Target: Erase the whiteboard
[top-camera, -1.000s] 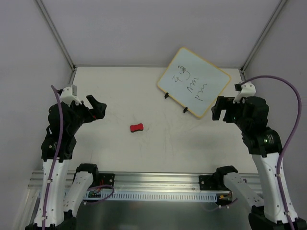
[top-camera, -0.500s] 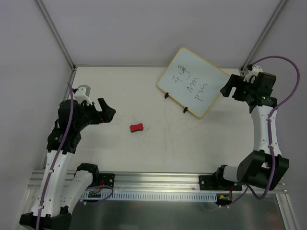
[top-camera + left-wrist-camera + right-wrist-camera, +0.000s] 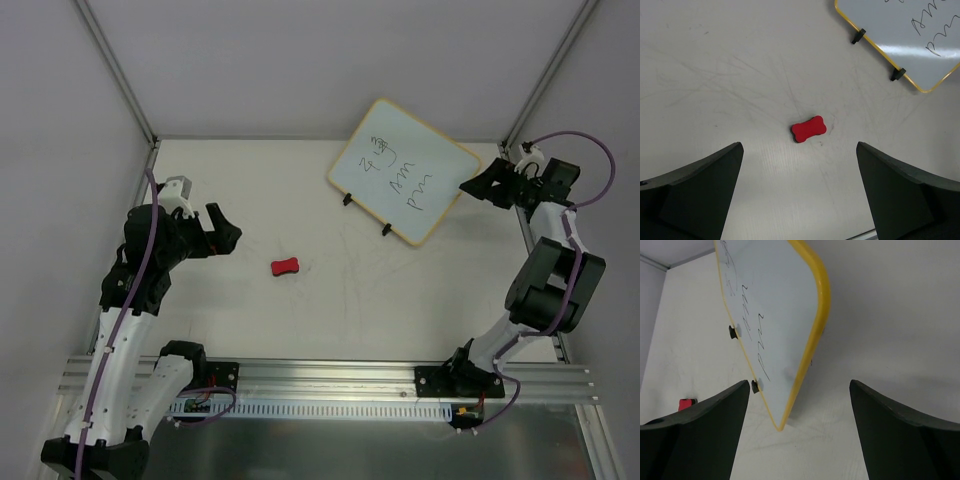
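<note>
I should next move my left gripper to the red eraser block and close it on the eraser block's narrow middle (image 3: 285, 267) (image 3: 808, 129), because the whiteboard needs wiping.
The whiteboard (image 3: 403, 170), white with a tan frame, two black clips and black scribbles, lies tilted at the table's back right. It shows in the left wrist view (image 3: 910, 35) and at the upper left and middle of the right wrist view (image 3: 775, 315). A small red eraser block (image 3: 286, 266) lies mid-table, also in the left wrist view (image 3: 808, 128). My left gripper (image 3: 228, 228) is open and empty, left of the eraser. My right gripper (image 3: 472, 186) is open and empty, just off the board's right corner, with that corner beyond the tips of its spread fingers.
Grey walls with metal corner posts (image 3: 115, 70) close off the back and sides. An aluminium rail (image 3: 330, 385) runs along the near edge between the arm bases. The white tabletop (image 3: 250, 190) carries faint scuff marks.
My right arm has swung down and back toward the board's right corner. My left gripper moved a little right toward the eraser, then held still. Board and eraser have not moved.
</note>
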